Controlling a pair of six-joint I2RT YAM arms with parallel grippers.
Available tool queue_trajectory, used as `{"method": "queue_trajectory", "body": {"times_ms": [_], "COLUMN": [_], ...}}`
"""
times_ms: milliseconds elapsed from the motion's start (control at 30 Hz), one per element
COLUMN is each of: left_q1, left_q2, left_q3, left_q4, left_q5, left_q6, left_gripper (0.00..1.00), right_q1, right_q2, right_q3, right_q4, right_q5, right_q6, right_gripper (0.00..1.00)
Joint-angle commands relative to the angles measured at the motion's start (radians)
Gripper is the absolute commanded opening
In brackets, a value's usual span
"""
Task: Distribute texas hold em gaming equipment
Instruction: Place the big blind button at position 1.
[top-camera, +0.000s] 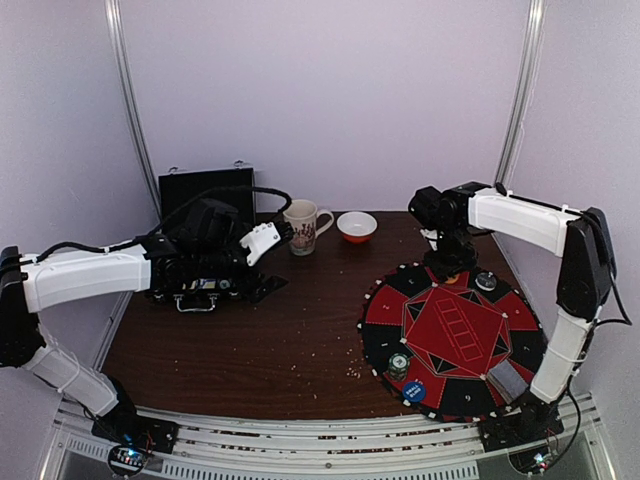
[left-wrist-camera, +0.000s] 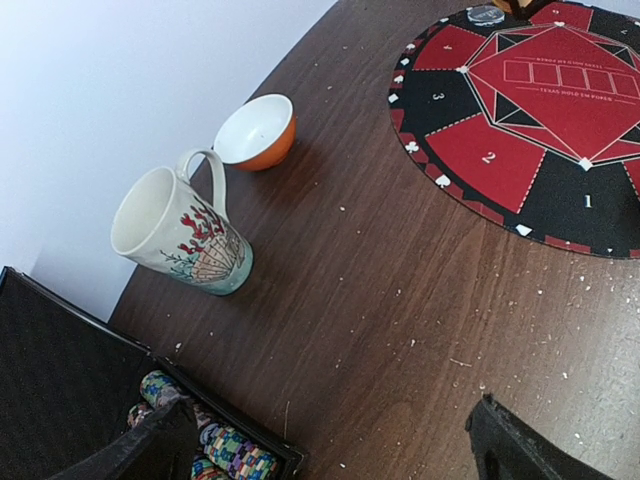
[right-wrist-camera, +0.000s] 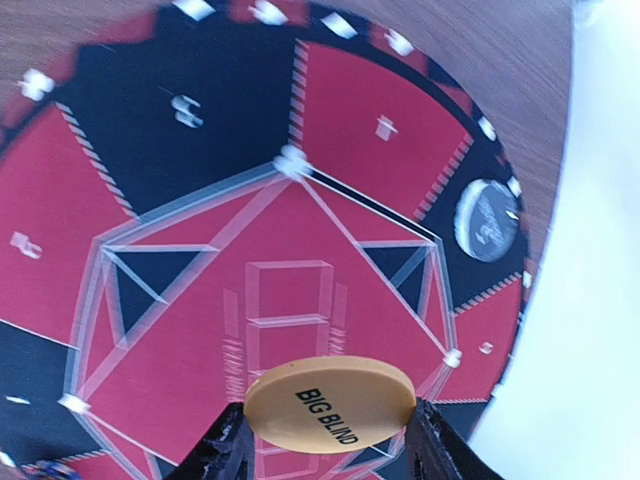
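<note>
The orange disc will go down from my right gripper on the mat's black section (top-camera: 380, 344) (right-wrist-camera: 8, 408), just behind the green-white stack of chips.
My right gripper (right-wrist-camera: 330, 440) is shut on an orange disc marked BIG BLIND (right-wrist-camera: 330, 405) and holds it above the round red-and-black poker mat (right-wrist-camera: 300, 130); in the top view it hangs over the mat's far edge (top-camera: 452, 265). A clear disc (right-wrist-camera: 487, 220) lies on the mat near its rim. In the top view a green-white disc (top-camera: 398, 365), a blue disc (top-camera: 414, 392) and a grey deck of cards (top-camera: 507, 380) lie on the mat's near side. My left gripper (left-wrist-camera: 330, 460) is open and empty at the edge of the black case (left-wrist-camera: 60, 390), which holds colourful chips (left-wrist-camera: 225, 455).
A patterned mug (left-wrist-camera: 180, 235) and an orange-and-white bowl (left-wrist-camera: 256, 133) stand at the back of the brown table (left-wrist-camera: 400, 330), between the case and the mat. White walls close in on both sides. Crumbs are scattered over the table.
</note>
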Motion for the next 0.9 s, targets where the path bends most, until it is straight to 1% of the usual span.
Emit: {"method": "queue_trajectory", "body": {"times_ms": [0,133,267,367,467,633,767,867], "left_q1": [0.001,0.001,-0.002,-0.014,-0.055,-0.136,-0.161,-0.163], "left_q2": [-0.008,0.014,0.074,0.121,0.157,0.203,0.221,0.209], "left_q3": [-0.013,-0.004,0.066,0.132,0.146,0.172,0.226,0.194], "left_q4": [0.048,0.043,-0.014,-0.046,-0.029,-0.006,0.089,0.206], "left_q5": [-0.018,-0.016,0.016,0.127,0.255,0.278,0.301,0.339], "left_q6": [0.011,0.010,-0.033,-0.095,-0.103,-0.078,-0.184,-0.266], "left_gripper": [0.98,0.98,0.98,0.98,0.98,0.98,0.98,0.98], "right_q1": [-0.042,-0.085,-0.113,-0.136,-0.173,-0.263,-0.313,-0.349], "right_q2": [-0.057,-0.090,-0.119,-0.139,-0.170,-0.203,-0.208,-0.217], "right_q3": [-0.058,-0.113,-0.149,-0.179,-0.217,-0.276,-0.327,-0.363], "right_q4": [-0.047,-0.025,-0.011,0.004,0.049,0.142,0.176,0.205], "right_q5": [0.076,0.091,0.086,0.084,0.067,-0.016,-0.036,-0.075], "right_q6": [-0.062,-0.083,-0.072,-0.044,-0.011,0.015,0.018,0.027], "right_gripper": [0.32,0.32,0.32,0.33,0.34,0.34,0.33,0.33]}}
